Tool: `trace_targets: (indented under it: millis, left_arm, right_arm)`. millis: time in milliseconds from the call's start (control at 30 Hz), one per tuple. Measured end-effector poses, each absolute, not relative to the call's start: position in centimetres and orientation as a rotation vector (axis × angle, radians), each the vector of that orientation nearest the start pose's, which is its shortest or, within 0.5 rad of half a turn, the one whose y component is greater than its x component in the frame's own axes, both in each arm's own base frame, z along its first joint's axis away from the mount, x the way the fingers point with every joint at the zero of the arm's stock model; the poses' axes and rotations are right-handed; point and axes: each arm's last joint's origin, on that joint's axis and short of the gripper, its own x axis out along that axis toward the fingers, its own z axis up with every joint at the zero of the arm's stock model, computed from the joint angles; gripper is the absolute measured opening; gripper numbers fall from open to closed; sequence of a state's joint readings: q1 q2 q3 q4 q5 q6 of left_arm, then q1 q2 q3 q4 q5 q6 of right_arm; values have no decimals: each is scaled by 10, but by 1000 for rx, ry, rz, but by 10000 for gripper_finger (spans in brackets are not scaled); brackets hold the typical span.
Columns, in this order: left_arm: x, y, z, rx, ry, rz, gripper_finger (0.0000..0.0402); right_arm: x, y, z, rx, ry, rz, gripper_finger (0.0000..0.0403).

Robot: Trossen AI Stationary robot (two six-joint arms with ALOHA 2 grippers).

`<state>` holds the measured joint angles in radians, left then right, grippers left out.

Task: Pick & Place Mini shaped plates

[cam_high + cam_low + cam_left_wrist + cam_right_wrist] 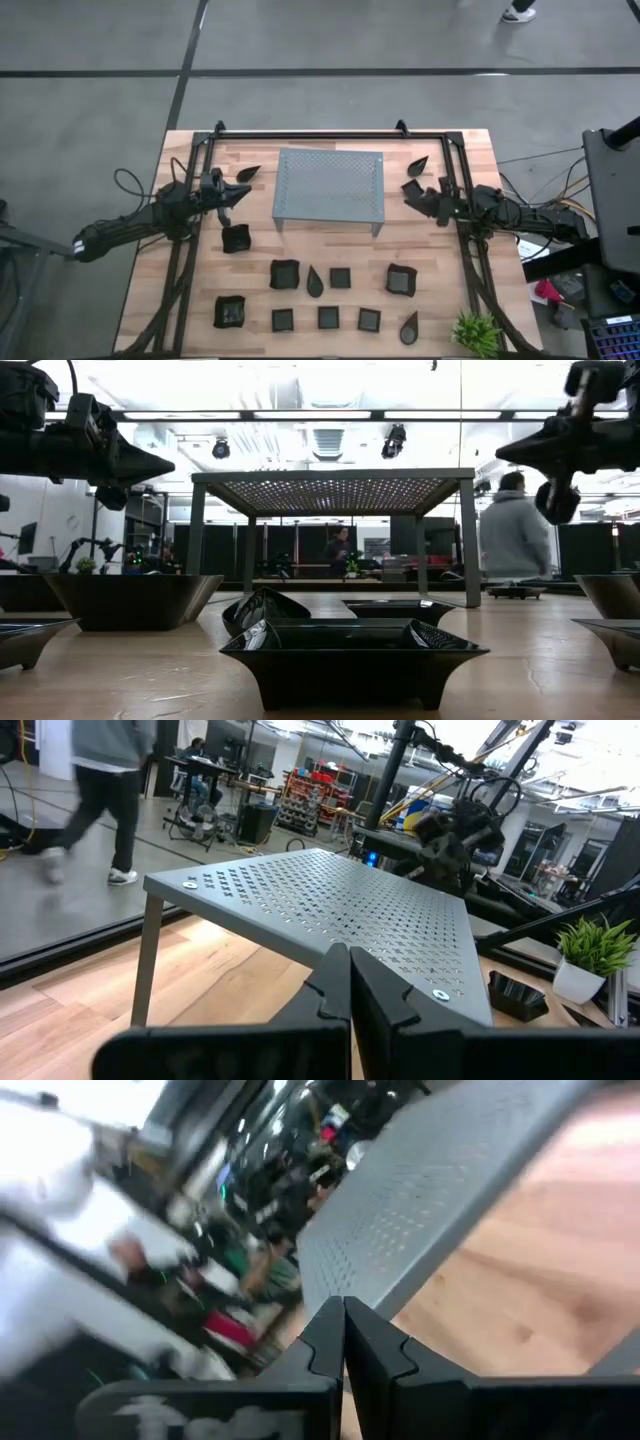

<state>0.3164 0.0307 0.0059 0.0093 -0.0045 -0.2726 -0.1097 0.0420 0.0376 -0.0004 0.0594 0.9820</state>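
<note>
I should bring my right gripper's fingers closed on the rack-side edge (403, 267) of the larger square plate, just behind the teardrop plate that is beside the green plant.
Several glossy black mini plates, square and teardrop-shaped, lie flat on the wooden table, most in two loose rows near the front, such as a square one (285, 274) and a teardrop one (315, 282). One square plate (236, 238) sits close to my left gripper (247, 192). That gripper is shut, empty, and held above the table left of the grey perforated rack (330, 185). My right gripper (405, 197) is also shut and empty, raised right of the rack. A teardrop plate (247, 173) lies beyond the left gripper, and another (418, 163) lies beyond the right.
The rack stands on legs at the table's middle back, between the two grippers. A small green plant (476, 332) sits at the near right corner. A black frame (330, 133) runs around the table. A person (515, 535) walks in the room behind.
</note>
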Motion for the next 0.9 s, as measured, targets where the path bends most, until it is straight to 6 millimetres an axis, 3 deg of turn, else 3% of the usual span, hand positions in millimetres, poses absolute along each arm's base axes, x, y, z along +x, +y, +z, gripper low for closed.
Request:
trace_targets:
  millis: [167, 300, 433, 533, 700, 800, 900]
  left_arm:
    - [94, 31, 164, -272, -30, 321, 0]
    - [94, 31, 164, -268, -31, 321, 0]
    - [94, 31, 165, -226, -34, 322, 0]
    - [94, 31, 165, -237, -37, 322, 0]
    - [94, 31, 166, -267, -46, 321, 0]
    - [94, 31, 168, -368, -82, 316, 0]
    - [94, 31, 168, -529, -117, 307, 0]
  right_arm:
    - [97, -16, 176, 1261, -208, -237, 8]
    - [98, -12, 178, 1385, -139, -90, 8]
    - [97, -3, 188, 1523, 23, 115, 8]
    - [96, 3, 199, 1586, 161, 169, 8]
    - [90, 13, 205, 1744, 583, 25, 8]
    - [83, 19, 210, 1799, 862, -130, 8]
    - [85, 25, 220, 1792, 1010, -190, 8]
